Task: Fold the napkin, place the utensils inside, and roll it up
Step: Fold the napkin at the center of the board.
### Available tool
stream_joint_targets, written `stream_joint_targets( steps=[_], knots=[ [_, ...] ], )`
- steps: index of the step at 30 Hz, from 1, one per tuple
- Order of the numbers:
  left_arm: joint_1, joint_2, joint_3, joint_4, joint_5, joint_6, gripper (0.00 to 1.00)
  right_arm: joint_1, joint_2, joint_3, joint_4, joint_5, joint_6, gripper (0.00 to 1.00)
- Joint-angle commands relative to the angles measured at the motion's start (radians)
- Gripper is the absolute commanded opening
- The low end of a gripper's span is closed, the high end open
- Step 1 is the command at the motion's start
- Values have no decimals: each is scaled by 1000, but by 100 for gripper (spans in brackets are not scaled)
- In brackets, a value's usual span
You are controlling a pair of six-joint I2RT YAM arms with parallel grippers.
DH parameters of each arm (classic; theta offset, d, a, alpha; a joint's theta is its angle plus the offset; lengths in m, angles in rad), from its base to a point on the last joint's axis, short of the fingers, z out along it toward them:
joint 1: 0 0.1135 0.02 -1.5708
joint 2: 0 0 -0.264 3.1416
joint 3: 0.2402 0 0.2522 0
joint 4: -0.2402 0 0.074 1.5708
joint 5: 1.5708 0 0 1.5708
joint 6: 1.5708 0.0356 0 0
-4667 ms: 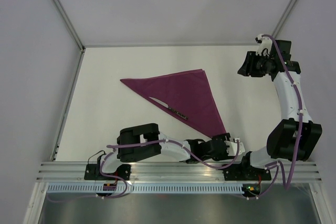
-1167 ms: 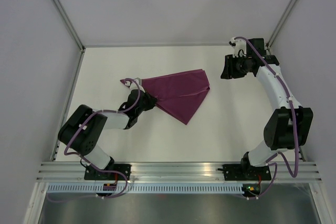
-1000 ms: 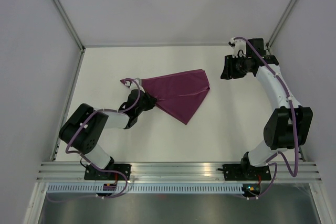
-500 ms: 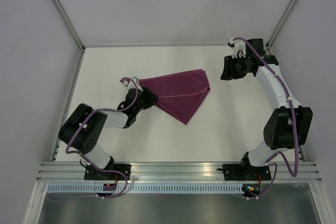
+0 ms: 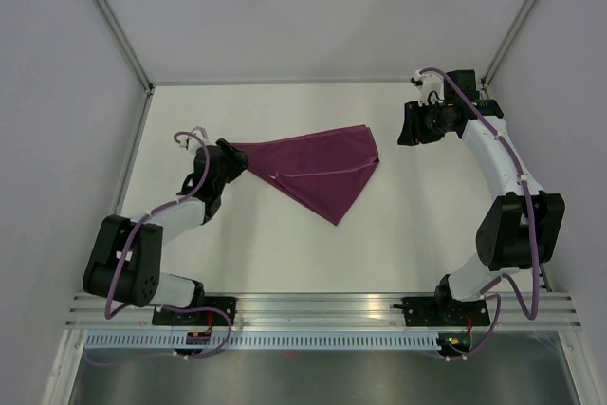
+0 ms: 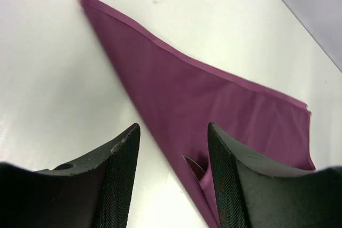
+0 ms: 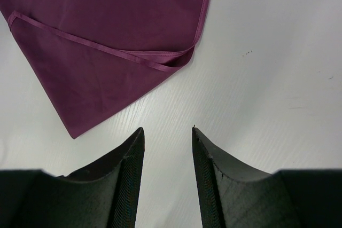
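Note:
The napkin's long pointed corner [image 5: 236, 146] [image 6: 95, 14], the one farthest from my right gripper, folds over next, so I close my left gripper on that corner next.
The plum-purple napkin [image 5: 318, 168] lies partly folded into a broad four-sided shape on the white table, its sharpest point toward the left. It also fills the left wrist view as a long napkin corner [image 6: 214, 94] and shows in the right wrist view as a napkin fold with a hemmed edge [image 7: 107, 36]. The utensils are hidden under the fold; only a small grey sliver [image 6: 193, 167] peeks from a gap, and I cannot tell what it is. My left gripper [image 5: 237, 156] [image 6: 172, 126] is open at the napkin's left tip, holding nothing. My right gripper [image 5: 406, 126] [image 7: 167, 129] hovers open, just right of the napkin.
The table [image 5: 285, 253] is bounded by grey walls at the left, back and right. An aluminium rail [image 5: 313, 308] carrying both arm bases runs along the near edge.
My left gripper has opened, let go of the napkin's folded edge and drawn back up and to the left. The napkin stays folded. My right arm has moved a little left and down.

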Motion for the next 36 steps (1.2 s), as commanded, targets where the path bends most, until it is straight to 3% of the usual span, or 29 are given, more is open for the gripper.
stream_joint_targets(
  steps=[1, 9, 26, 32, 35, 36],
  knots=[
    [71, 25, 71, -130, -20, -65, 59, 0, 10, 35, -1, -26, -4, 47],
    [206, 240, 180, -135, 103, -78, 54, 0, 24, 45, 9, -61, -2, 47],
    [235, 423, 310, -138, 114, -133, 52, -1, 54, 35, 37, -83, -7, 46],
    [235, 455, 367, -193, 86, -147, 43, 0, 57, 21, 48, -87, -11, 45],
    [235, 476, 396, -210, 89, -145, 35, 0, 59, 18, 48, -90, -11, 45],
    [235, 481, 401, -213, 93, -142, 29, 0, 57, 18, 48, -90, -13, 45]
  ],
)
